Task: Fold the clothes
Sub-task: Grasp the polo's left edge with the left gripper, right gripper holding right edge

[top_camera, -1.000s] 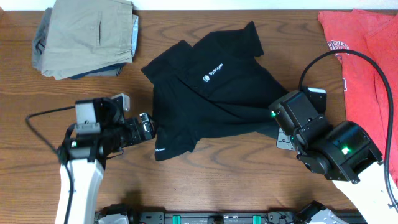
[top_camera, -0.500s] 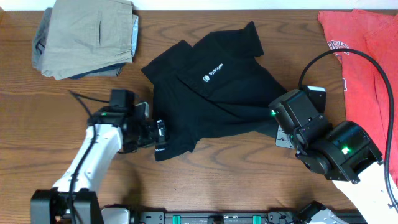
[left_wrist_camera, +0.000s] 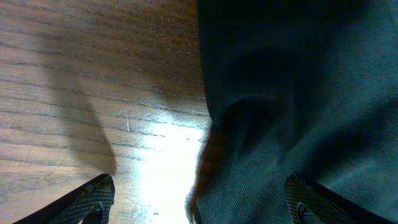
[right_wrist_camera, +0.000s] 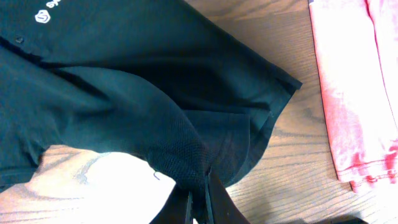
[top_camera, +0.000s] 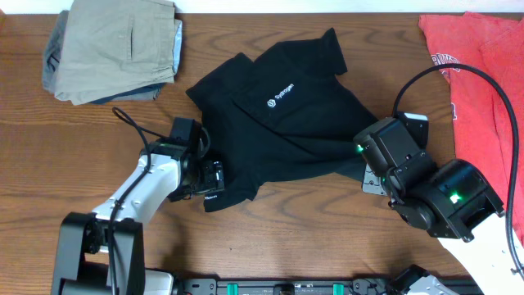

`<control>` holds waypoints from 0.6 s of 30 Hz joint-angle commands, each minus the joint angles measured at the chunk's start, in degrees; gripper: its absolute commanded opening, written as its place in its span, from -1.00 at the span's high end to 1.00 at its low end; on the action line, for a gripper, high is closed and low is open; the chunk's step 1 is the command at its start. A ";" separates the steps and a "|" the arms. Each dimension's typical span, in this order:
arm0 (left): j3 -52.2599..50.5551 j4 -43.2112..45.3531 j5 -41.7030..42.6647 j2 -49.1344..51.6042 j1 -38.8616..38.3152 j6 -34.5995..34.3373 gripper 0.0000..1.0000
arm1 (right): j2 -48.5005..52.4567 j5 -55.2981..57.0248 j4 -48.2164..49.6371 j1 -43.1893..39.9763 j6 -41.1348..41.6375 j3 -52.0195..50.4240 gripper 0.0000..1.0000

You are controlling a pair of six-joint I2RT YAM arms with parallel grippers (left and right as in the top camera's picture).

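Note:
My left gripper's open fingers have the black shirt's near edge loose between them, so they should pinch that edge [left_wrist_camera: 202,202] before both grippers lift the crumpled shirt and spread it.
The black collared shirt [top_camera: 278,131] lies crumpled on the wooden table, its white logo facing up. My left gripper [top_camera: 214,176] is at the shirt's lower left corner. In the left wrist view it [left_wrist_camera: 200,202] stands open, one finger [left_wrist_camera: 93,198] over bare wood and the other [left_wrist_camera: 311,200] over the dark fabric [left_wrist_camera: 298,93], so the hem lies between the jaws. My right gripper [top_camera: 360,152] is shut on a pinch of the shirt's right side. In the right wrist view it [right_wrist_camera: 200,200] holds that fabric [right_wrist_camera: 124,93] lifted a little off the table.
Folded khaki trousers [top_camera: 115,49] sit at the back left. A red-orange T-shirt [top_camera: 479,74] covers the right edge, also seen as the T-shirt [right_wrist_camera: 348,93] in the right wrist view. A black cable [top_camera: 426,78] loops above the right arm.
My left arm has come down at the shirt's lower left corner, and its jaws have narrowed slightly. The right arm and its grip have not moved.

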 commanded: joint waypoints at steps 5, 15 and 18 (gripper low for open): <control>0.59 -0.09 -1.11 1.46 -0.20 -0.68 -0.31 | 0.00 0.59 0.17 -0.17 0.61 0.46 0.92; 0.59 -1.16 -0.92 1.46 -0.20 -0.68 0.75 | 0.00 0.59 0.20 -0.17 0.61 0.46 0.92; 0.59 -1.31 -0.90 1.46 -0.20 -0.68 0.79 | 0.00 0.59 0.20 -0.17 0.61 0.46 0.92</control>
